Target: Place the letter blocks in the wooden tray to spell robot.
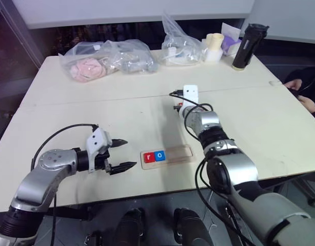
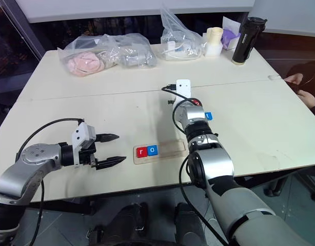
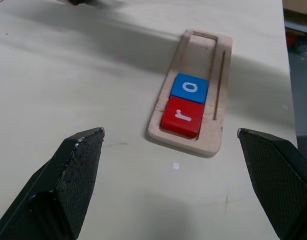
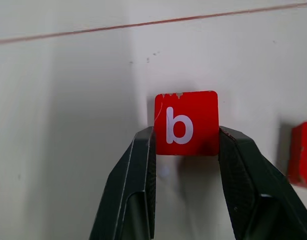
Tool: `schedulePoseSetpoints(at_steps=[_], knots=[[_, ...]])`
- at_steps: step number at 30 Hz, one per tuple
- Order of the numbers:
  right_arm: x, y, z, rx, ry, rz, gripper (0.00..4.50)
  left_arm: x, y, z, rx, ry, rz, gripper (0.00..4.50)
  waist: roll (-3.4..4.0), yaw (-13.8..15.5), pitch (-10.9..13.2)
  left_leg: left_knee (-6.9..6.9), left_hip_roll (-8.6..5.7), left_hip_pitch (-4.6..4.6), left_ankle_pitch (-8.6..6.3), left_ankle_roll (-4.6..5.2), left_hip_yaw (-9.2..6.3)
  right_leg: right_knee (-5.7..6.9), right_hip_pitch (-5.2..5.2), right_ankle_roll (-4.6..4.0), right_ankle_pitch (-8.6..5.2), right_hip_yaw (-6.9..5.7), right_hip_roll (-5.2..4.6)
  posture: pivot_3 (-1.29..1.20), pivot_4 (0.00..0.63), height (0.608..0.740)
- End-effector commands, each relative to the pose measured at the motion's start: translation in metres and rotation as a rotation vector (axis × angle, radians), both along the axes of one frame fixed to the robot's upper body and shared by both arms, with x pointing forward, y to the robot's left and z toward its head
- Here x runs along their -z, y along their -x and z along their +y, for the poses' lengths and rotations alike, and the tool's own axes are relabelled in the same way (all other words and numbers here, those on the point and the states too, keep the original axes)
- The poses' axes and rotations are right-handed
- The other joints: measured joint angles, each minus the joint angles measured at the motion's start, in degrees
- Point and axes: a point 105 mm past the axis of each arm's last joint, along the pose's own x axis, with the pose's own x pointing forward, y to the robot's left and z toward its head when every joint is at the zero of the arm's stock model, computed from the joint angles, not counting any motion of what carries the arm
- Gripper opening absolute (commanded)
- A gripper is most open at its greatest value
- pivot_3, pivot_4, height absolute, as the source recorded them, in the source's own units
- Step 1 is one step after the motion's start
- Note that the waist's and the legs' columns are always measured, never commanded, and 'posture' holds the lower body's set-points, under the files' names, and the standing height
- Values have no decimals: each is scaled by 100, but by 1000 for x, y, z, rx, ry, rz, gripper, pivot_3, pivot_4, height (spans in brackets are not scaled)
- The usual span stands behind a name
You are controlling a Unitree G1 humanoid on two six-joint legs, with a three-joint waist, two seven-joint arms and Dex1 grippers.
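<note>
My right gripper will set the red "b" block down and take its top and bottom edges (image 4: pixel 187 95), because it covers the side of "b" that must meet the blue "o".
The wooden tray (image 1: pixel 180 152) lies near the table's front edge. A red "r" block (image 3: pixel 181 116) and a blue "o" block (image 3: pixel 190 88) sit side by side at its left end. My left gripper (image 1: pixel 128 153) hovers open just left of the tray with nothing between its fingers. Farther back, my right gripper (image 4: pixel 186 134) is shut on a red "b" block (image 4: pixel 186 120) that rests on the table. Another red block (image 4: pixel 302 152) lies close beside it. A blue block (image 2: pixel 208 116) lies by my right forearm.
Clear plastic bags (image 1: pixel 109 59) of items lie along the table's far side, with a pale roll (image 1: pixel 214 46) and a black bottle (image 1: pixel 247 46) at the far right. A person's hand (image 1: pixel 293 84) rests at the right edge. A seam crosses the tabletop.
</note>
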Motion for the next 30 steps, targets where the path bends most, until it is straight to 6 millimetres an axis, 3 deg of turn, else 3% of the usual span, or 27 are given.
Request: schedulePoseSetpoints(at_steps=[1,7,10,16,26,30], knots=[[-18,18,-13,-38,-3,-9,1127,-9,4,-8,44,16,-35,4500,1,44,1,0,0,-2,0,0,0,0,-2,1,-1,0,-1,0,150,725],[-32,104,-50,-115,13,45,1127,-6,3,-16,98,25,-17,4500,11,112,7,-2,-2,-15,-1,0,-5,-3,-11,6,-6,0,-6,0,150,725],[-27,132,-63,-112,-1,71,1127,-5,3,-17,114,34,-6,4500,13,81,7,2,0,-11,-2,-2,-3,-6,-11,6,-6,0,-10,0,150,725],[-9,160,-84,-77,-2,98,1127,-2,-1,-22,134,42,-5,4500,17,85,9,-2,25,-13,-12,-18,-1,-23,-13,14,-11,-3,-10,0,150,725],[12,171,-85,-86,-32,174,1127,-1,-3,-23,150,38,-6,4500,16,93,10,-4,25,-21,-9,-12,8,-34,-17,-6,2,-2,-13,0,150,725],[11,171,-86,-94,-17,178,3100,0,-1,-22,148,34,-5,4500,15,99,10,-4,26,-22,-13,-18,8,-36,-17,-5,2,-1,-15,0,150,725]])
